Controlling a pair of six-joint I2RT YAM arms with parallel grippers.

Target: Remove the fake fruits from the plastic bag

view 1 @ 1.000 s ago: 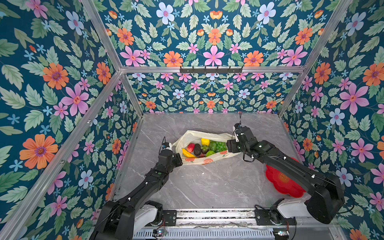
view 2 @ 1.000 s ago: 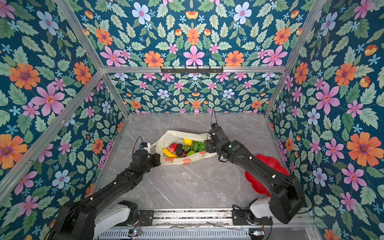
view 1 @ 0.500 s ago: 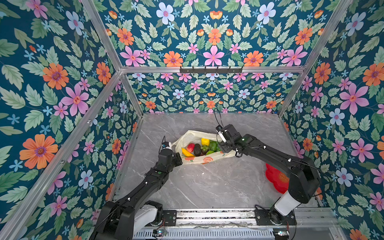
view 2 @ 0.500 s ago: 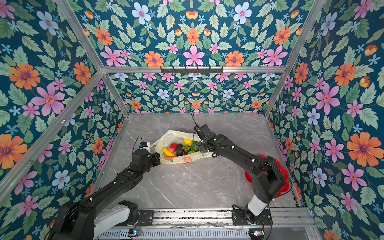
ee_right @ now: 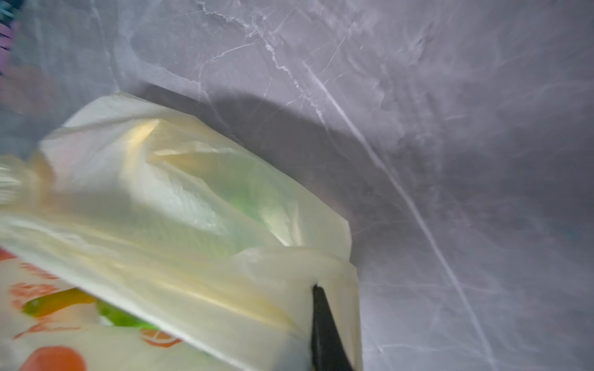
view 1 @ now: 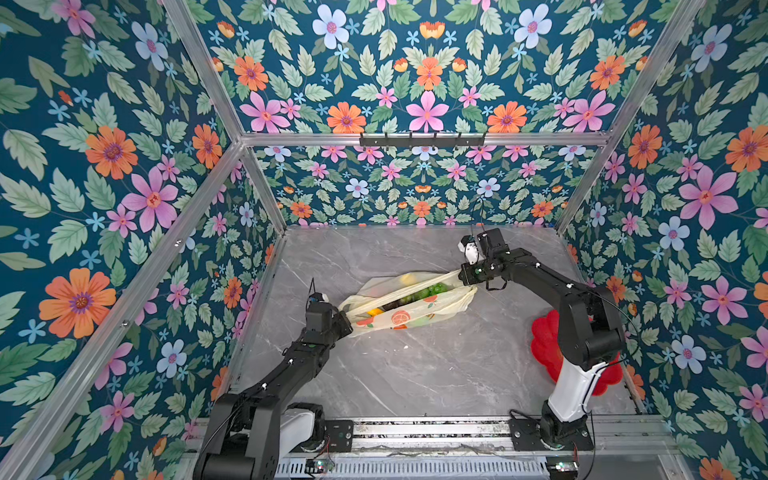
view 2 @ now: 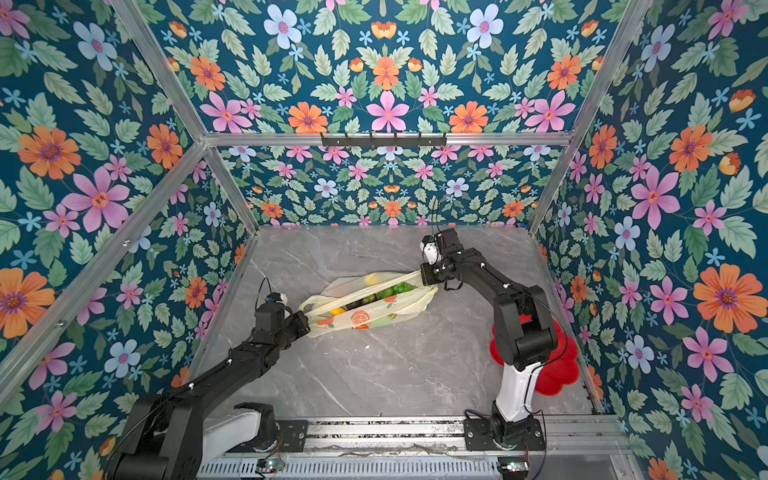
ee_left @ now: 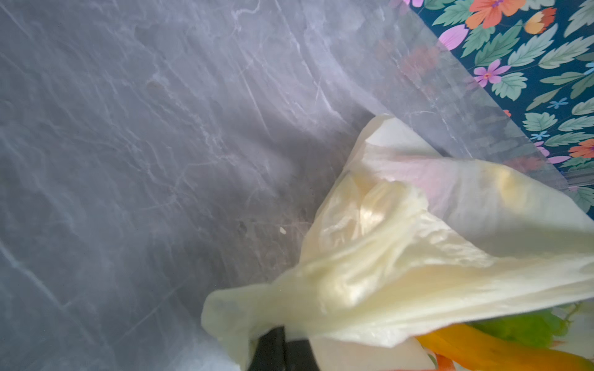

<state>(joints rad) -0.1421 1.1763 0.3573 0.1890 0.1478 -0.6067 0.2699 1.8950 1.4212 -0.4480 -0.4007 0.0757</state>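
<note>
The robot's grippers pull the plastic bag's opening into a narrow slit, so both should move inward and the left gripper should take the slackened rim point(view 1: 374, 303) to widen it.
The pale-yellow plastic bag point(view 1: 415, 313) point(view 2: 374, 316) lies mid-table, pulled taut between both grippers, its mouth a narrow slit. My left gripper point(view 1: 347, 323) point(view 2: 306, 321) is shut on the bag's left handle; in the left wrist view the film point(ee_left: 385, 257) bunches over its dark fingers point(ee_left: 273, 350). My right gripper point(view 1: 463, 276) point(view 2: 424, 277) is shut on the right handle, one dark finger point(ee_right: 323, 324) showing against the film point(ee_right: 193, 208). Fake fruits sit inside: green grapes point(view 1: 432, 289) point(view 2: 395, 289), a yellow banana point(view 1: 374, 311) point(ee_left: 501, 350), and green pieces point(ee_right: 122, 316).
A red flower-shaped plate point(view 1: 544, 345) point(view 2: 563, 357) lies at the right, partly behind my right arm. Floral walls close in the grey marble table point(view 1: 415, 374) on three sides. A metal rail point(view 1: 415, 432) runs along the front edge.
My right gripper reached over the bag's mouth, shut on the right handle and drew back to the right, stretching the open mouth into a slit. The left gripper kept its hold.
</note>
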